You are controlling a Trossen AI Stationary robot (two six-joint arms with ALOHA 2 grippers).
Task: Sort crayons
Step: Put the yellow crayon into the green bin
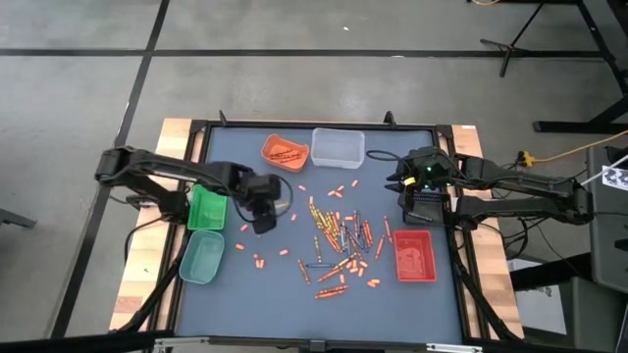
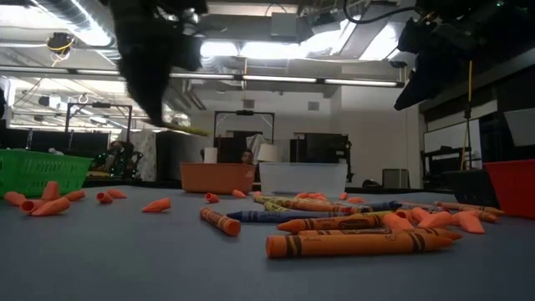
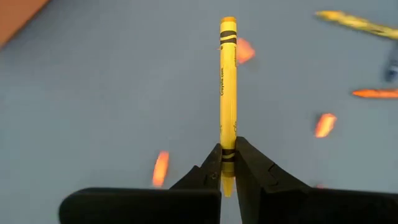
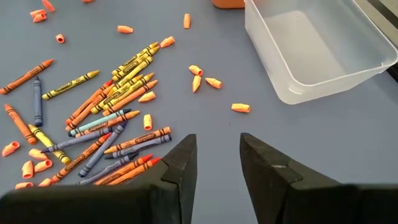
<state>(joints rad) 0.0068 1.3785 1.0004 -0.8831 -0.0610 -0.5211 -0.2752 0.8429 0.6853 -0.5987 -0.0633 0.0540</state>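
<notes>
My left gripper is going to release the yellow crayon, dropping it from above so that it rests in the middle of the empty green tray (image 1: 210,212). The crayon now hangs above the mat near that tray.
Many crayons (image 1: 339,240) lie in a loose pile on the blue-grey mat, with short orange bits (image 4: 200,70) scattered around them. My left gripper (image 1: 265,218) hangs above the mat left of the pile, near the green tray (image 1: 207,208), and is shut on one yellow crayon (image 3: 227,81). In the low view that crayon (image 2: 191,129) juts from the raised gripper (image 2: 159,113). At the table's right, my right gripper (image 4: 217,155) waits open above the mat, beside the clear tray (image 4: 311,50), with nothing between its fingers. My left gripper pinches the yellow crayon near one end (image 3: 227,152) between its two fingertips (image 3: 211,163). The fingers come from above, pointing steeply down. The rest of the crayon sticks out beyond the fingertips, nearly level, and is lifted clear of the mat.
An orange tray (image 1: 285,151) and the clear tray (image 1: 338,147) stand at the far edge. A pale green tray (image 1: 201,257) sits near the left edge and a red tray (image 1: 414,255) at the right. Bare mat lies along the near edge.
</notes>
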